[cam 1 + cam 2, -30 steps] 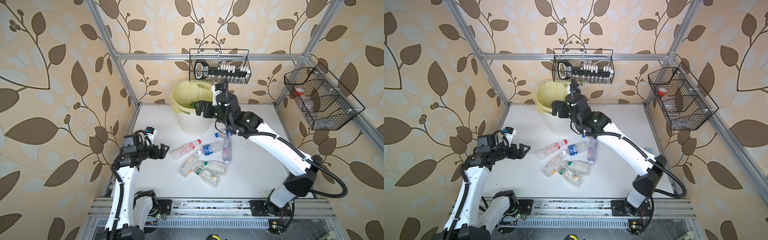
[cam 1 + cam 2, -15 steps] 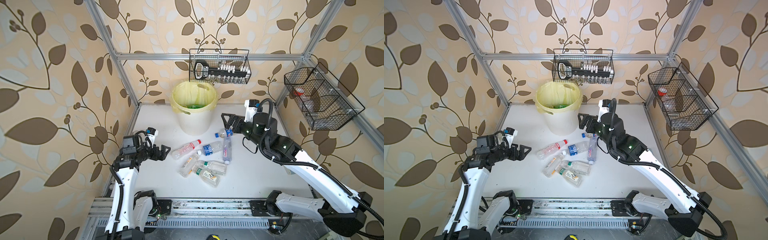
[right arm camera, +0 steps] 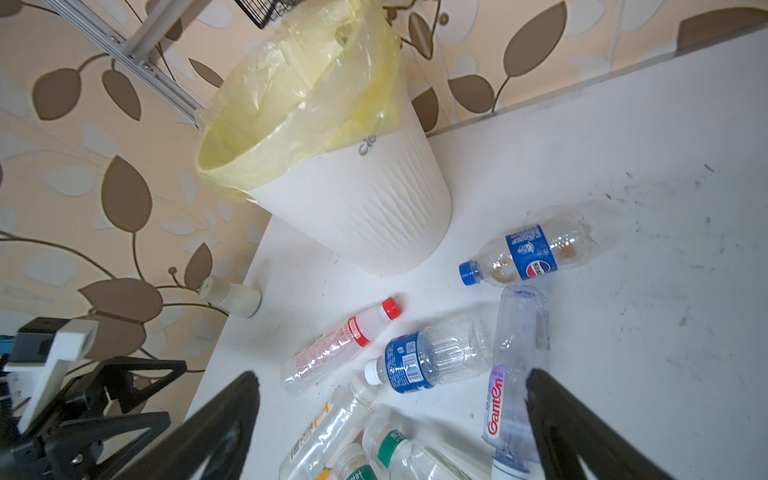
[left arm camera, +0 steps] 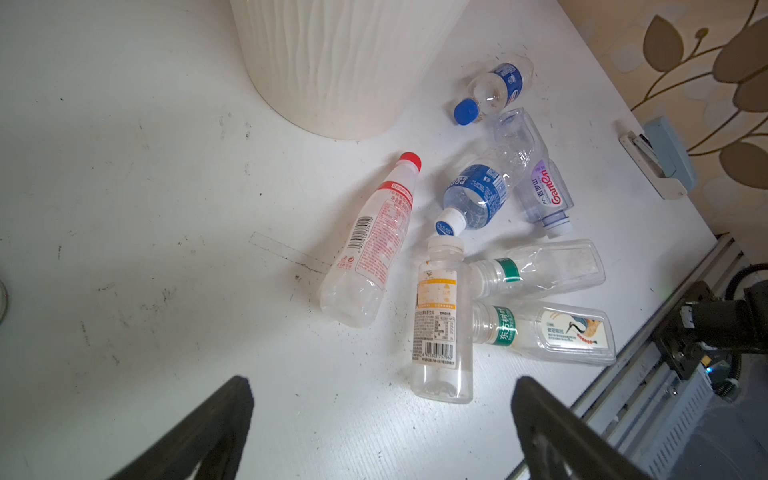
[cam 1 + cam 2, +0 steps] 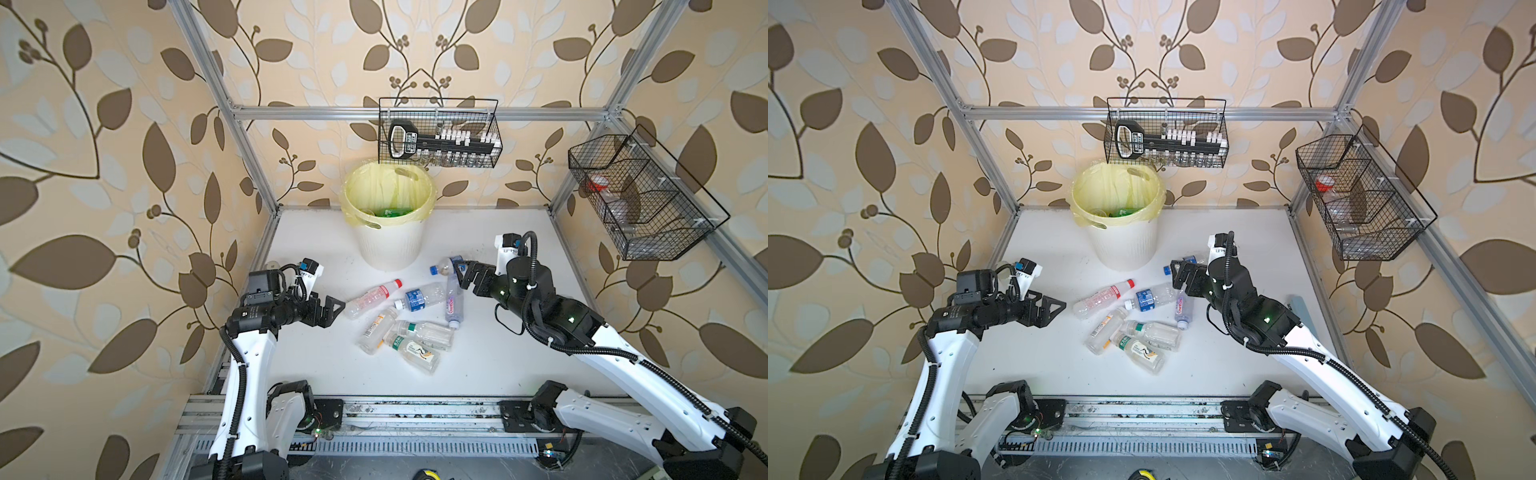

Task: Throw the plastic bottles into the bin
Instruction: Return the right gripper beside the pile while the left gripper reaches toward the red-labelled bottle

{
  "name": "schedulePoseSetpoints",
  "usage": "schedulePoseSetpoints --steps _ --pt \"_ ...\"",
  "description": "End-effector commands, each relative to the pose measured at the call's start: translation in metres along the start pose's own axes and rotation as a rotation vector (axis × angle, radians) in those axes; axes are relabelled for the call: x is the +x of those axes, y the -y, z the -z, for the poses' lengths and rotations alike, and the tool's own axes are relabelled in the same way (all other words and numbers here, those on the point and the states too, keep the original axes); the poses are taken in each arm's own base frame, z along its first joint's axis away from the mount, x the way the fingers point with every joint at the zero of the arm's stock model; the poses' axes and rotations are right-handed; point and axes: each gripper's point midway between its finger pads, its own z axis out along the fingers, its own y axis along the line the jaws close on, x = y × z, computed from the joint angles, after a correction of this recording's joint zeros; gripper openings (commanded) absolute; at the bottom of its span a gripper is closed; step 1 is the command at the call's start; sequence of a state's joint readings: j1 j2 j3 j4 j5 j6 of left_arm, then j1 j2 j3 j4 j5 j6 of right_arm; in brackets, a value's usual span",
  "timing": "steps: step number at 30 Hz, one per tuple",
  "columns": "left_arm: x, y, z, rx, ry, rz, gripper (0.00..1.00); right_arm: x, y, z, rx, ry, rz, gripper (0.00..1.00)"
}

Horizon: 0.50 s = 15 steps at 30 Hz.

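Observation:
The red-capped bottle is next for my left gripper, which will close on the lower body point(image 5: 360, 305) point(image 4: 358, 269) of it, between the bottle's barcode and its base.
The bin point(image 5: 388, 245), cream, ribbed and lined with a yellow bag, stands at the back of the table with a green bottle point(image 5: 392, 212) inside. Several plastic bottles lie in a loose pile in front of it: a red-capped one point(image 5: 372, 293), a blue-labelled one point(image 5: 419, 297), a Ganten one point(image 5: 454, 303), a blue-capped Pepsi one point(image 5: 441, 267). My right gripper point(image 5: 463, 276) hangs open and empty over the Pepsi and Ganten bottles point(image 3: 515, 374). My left gripper point(image 5: 334, 311) is open and empty just left of the red-capped bottle point(image 4: 370, 241).
A small white jar point(image 3: 232, 297) stands by the left wall behind my left arm. Black wire baskets hang on the back wall point(image 5: 438, 133) and the right wall point(image 5: 640, 195). A grey-blue flat object point(image 4: 660, 162) lies at the table's right edge.
My right arm has drawn back from the bin's rim and come down over the right side of the bottle pile, still open. The left arm has hardly moved.

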State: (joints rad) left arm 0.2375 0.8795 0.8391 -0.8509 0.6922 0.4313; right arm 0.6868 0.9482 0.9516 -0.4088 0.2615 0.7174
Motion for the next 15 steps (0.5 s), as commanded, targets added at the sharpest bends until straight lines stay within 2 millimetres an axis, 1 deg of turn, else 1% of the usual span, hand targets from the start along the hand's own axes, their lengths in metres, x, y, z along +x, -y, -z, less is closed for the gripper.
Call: schedulePoseSetpoints --steps 1,9,12,15 --pt "-0.011 0.008 0.008 0.035 0.012 -0.067 0.99 0.019 0.018 0.001 0.046 -0.046 -0.026 1.00" --pt "-0.011 0.010 -0.002 0.063 -0.034 -0.116 0.99 0.048 0.037 0.003 0.063 -0.093 -0.078 1.00" --pt "-0.005 0.008 -0.013 0.032 -0.092 -0.165 0.99 0.054 0.037 0.005 0.036 -0.099 -0.117 1.00" --pt "0.002 0.012 -0.025 0.016 -0.162 -0.238 0.99 0.058 0.039 0.007 0.019 -0.093 -0.138 1.00"
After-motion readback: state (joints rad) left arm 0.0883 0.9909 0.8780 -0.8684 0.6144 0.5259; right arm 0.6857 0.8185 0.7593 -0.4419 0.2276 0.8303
